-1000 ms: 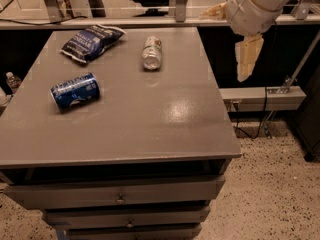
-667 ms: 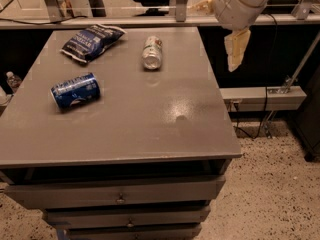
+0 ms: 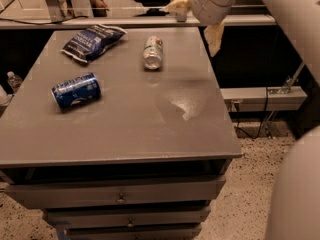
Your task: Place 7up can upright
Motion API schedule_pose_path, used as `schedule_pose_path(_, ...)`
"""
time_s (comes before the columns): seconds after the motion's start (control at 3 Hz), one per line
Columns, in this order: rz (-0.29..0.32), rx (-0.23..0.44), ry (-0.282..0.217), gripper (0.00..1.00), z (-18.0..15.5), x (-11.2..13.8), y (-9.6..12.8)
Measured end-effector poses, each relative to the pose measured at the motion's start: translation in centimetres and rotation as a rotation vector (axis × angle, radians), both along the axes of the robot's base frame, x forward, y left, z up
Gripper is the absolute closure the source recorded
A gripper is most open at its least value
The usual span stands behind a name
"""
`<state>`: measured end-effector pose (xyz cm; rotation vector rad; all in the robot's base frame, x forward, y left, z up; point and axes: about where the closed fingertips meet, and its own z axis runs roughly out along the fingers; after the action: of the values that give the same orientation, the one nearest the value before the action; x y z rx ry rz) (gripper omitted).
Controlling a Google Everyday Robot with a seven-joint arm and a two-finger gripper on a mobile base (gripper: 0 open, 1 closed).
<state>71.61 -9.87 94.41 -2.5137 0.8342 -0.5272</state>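
Observation:
The 7up can is next: next my gripper goes to it and closes around the can's back end (image 3: 153,42), nearest the counter behind the table.
The 7up can (image 3: 153,52), silvery with green print, lies on its side at the back middle of the grey table (image 3: 150,129), one metal end facing the front. My gripper (image 3: 192,28) hangs above the table's back right corner, to the right of the can and clear of it. Its two pale yellow fingers stand wide apart, one pointing left (image 3: 176,5) and one pointing down (image 3: 215,38). It is open and holds nothing.
A blue can (image 3: 76,90) lies on its side at the left. A dark blue snack bag (image 3: 92,40) lies at the back left. Drawers (image 3: 120,196) sit under the tabletop. A shelf (image 3: 260,98) and cables are on the right, and a counter runs behind.
My arm has swung left and towards the table's back right corner. More of my arm has come into view. The cans and the bag have not moved.

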Motion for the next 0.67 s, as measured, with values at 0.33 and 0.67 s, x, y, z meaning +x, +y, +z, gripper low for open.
schedule_pose_path(0.33, 0.099, -0.044, -0.004, 0.00, -1.6, 2.9, 2.3)
schedule_pose_path(0.67, 0.173, -0.109, 0.008, 0.00, -3.5, 5.3, 4.0)
